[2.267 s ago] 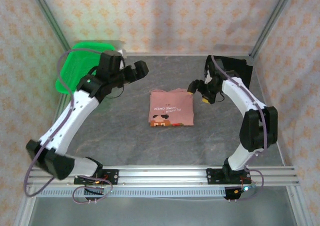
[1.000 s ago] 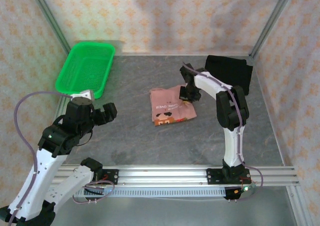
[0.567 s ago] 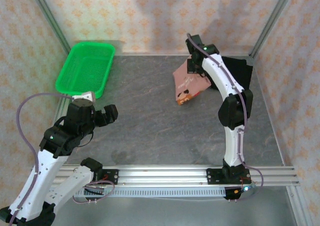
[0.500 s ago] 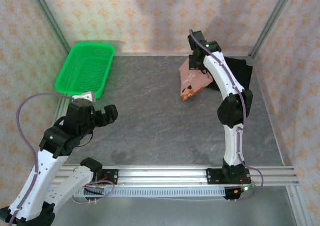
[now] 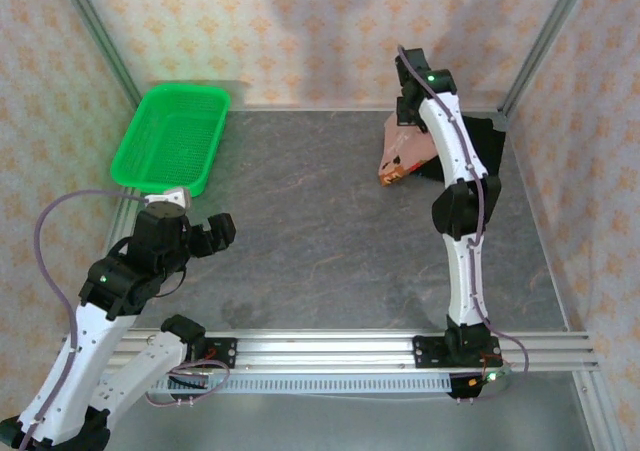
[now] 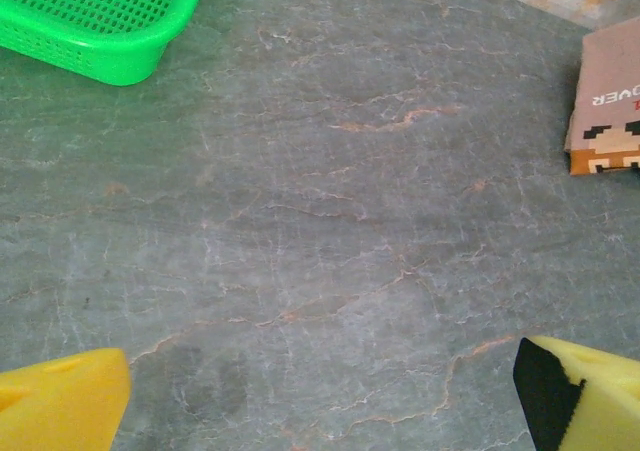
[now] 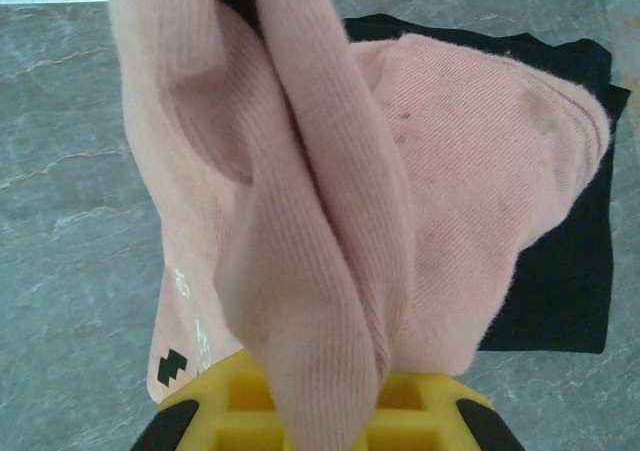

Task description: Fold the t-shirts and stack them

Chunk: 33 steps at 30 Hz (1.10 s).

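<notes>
The salmon-pink t-shirt will go down on top of the black t-shirt (image 5: 450,144) (image 7: 385,166) by the back wall, where I should lay it with my right gripper.
My right gripper (image 5: 407,121) is raised at the back right, shut on the salmon-pink t-shirt (image 5: 402,155). The shirt hangs from it in folds, its printed end lowest, beside the left edge of the black t-shirt (image 5: 487,143), which lies flat in the back right corner. In the right wrist view the bunched pink t-shirt (image 7: 300,191) is pinched at my right gripper (image 7: 320,416), with the black t-shirt (image 7: 560,271) on the table beneath and to the right. My left gripper (image 5: 214,234) is open over bare table at the near left; its yellow fingertips (image 6: 60,406) stand wide apart.
A green mesh basket (image 5: 170,136) sits at the back left, its corner (image 6: 100,21) in the left wrist view. Patterned walls and metal frame posts close in the table. The slate tabletop (image 5: 300,231) lies bare between the arms.
My right gripper has lifted the pink t-shirt off the table's middle and carried it back and right, up to the black t-shirt. The left arm has moved from the basket toward the near left.
</notes>
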Motion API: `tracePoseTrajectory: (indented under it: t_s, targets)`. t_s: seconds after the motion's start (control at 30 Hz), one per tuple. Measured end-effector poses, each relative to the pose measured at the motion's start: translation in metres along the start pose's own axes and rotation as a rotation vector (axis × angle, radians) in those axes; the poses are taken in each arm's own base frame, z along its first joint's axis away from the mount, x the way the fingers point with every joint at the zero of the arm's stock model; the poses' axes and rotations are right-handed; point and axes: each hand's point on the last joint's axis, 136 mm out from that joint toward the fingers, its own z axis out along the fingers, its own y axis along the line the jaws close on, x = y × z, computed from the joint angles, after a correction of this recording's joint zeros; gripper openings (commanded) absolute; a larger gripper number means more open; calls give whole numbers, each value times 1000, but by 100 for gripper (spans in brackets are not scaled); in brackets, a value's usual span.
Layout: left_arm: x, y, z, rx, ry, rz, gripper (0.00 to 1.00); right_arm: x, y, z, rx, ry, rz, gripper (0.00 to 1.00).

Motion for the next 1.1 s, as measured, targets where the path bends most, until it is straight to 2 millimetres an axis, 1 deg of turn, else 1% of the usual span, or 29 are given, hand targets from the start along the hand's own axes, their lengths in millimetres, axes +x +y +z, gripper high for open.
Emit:
tracePoseTrajectory:
  t_s: [0.33,0.73,0.9,1.1]
  targets:
    - [-1,4,3,-30,-1,21,100,-12,-48,15,11,-7,91,0]
    - [-4,6,4,-57,4,32,100,-24,-88,30,-68,-21,255,0]
    - [-4,9,2,-75,4,35,100,-23,-106,46,-100,-11,337,0]
    - [-4,14,-3,-96,8,37,100,-7,-128,77,-129,38,441,0]
